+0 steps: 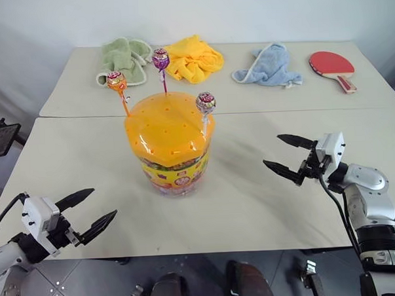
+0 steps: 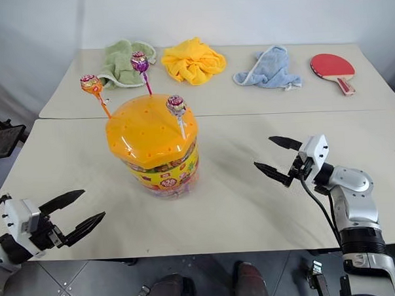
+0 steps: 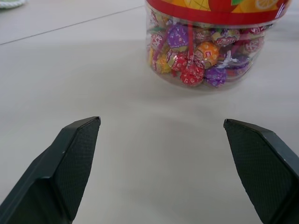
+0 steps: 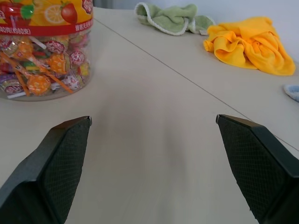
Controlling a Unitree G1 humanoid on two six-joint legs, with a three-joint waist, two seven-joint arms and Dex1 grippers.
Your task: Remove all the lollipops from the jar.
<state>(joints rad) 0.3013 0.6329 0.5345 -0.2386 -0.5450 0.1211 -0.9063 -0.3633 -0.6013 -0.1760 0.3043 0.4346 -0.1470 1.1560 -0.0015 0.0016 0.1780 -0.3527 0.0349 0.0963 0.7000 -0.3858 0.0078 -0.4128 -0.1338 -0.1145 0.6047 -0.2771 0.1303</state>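
I will grip the stick [image 1: 125, 105] of the orange lollipop with my left gripper, just between its wrapped candy and the jar's orange lid.
The jar [image 1: 171, 155], a clear tub with a domed orange lid and a yellow-red label, stands upright mid-table. Three lollipops stick up from holes in its lid: an orange one [image 1: 116, 81] at the left, a purple one [image 1: 160, 60] at the back and another purple one [image 1: 205, 102] at the right. More wrapped candies fill the tub [image 3: 201, 60]. My left gripper [image 1: 85, 212] is open near the front left table edge, well short of the jar. To the jar's right my right gripper [image 1: 288, 156] is open above the table, pointing towards it. Both hold nothing.
Along the back table lie a green cloth [image 1: 123, 58], a yellow cloth [image 1: 192, 58], a blue cloth [image 1: 267, 67] and a red table-tennis paddle [image 1: 333, 66]. A seam [image 1: 301, 111] runs between the two tables behind the jar. A black object [image 1: 0, 138] sits off the left edge.
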